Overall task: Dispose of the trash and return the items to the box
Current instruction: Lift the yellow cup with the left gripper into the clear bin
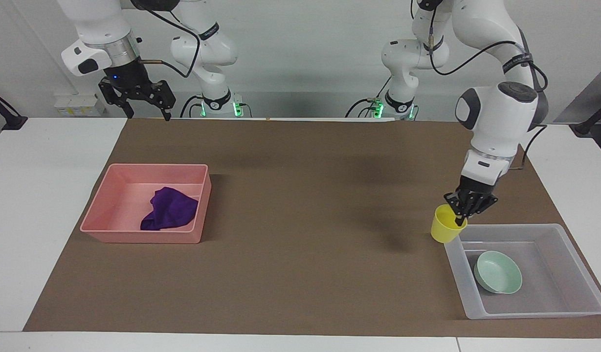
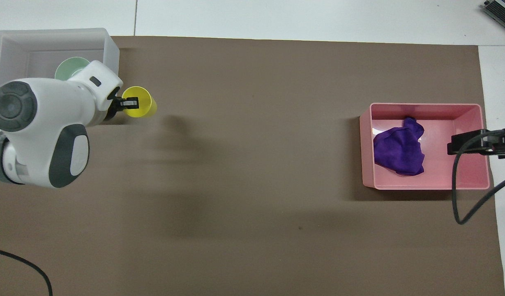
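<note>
My left gripper will put the yellow cup down inside the mint-green bowl (image 2: 77, 79) in the translucent box.
My left gripper (image 1: 460, 215) (image 2: 128, 103) is shut on the rim of the yellow cup (image 1: 445, 230) (image 2: 140, 107) and holds it in the air, over the mat at the corner of the translucent box (image 1: 569, 230) (image 2: 14, 110). The mint-green bowl (image 1: 498, 272) (image 2: 67, 69) lies in that box, partly covered by my left arm in the overhead view. The purple rag (image 1: 169, 209) (image 2: 400, 150) lies in the pink tray (image 1: 134, 237) (image 2: 425, 186). My right gripper (image 1: 144, 98) waits open, raised near the robots' edge at the right arm's end.
A brown mat (image 1: 300, 205) (image 2: 252, 164) covers most of the white table. The right arm's cable (image 2: 457, 193) hangs over the pink tray's edge in the overhead view.
</note>
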You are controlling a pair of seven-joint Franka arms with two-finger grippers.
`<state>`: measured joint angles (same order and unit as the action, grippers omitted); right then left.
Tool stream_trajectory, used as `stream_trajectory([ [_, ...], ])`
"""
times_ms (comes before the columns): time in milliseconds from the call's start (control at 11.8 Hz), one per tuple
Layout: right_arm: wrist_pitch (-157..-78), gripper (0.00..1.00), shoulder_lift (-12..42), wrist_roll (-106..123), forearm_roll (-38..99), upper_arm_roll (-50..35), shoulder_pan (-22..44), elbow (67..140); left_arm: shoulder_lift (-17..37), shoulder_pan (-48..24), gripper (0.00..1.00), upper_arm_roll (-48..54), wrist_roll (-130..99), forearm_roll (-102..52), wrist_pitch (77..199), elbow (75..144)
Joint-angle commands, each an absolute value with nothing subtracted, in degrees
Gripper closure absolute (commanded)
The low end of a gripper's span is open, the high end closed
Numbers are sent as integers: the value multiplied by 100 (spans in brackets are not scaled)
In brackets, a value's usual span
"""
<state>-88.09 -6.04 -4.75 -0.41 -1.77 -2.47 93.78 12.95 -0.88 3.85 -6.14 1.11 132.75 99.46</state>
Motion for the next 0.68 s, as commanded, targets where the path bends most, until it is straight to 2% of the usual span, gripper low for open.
stream_trajectory([
  [0, -8754, 0, -650, -369, -53, -202, -272, 9431, 1730, 402, 100, 457, -203, 185, 12964, 9247],
  [339, -8763, 0, -650, -378, -53, -202, -272, 9431, 2318, 904, 100, 483, -53, 123, 12946, 8598],
  [593, -8754, 0, -650, -378, -53, -202, -272, 9431, 2636, 1194, 100, 483, 472, -237, 13033, 8385],
])
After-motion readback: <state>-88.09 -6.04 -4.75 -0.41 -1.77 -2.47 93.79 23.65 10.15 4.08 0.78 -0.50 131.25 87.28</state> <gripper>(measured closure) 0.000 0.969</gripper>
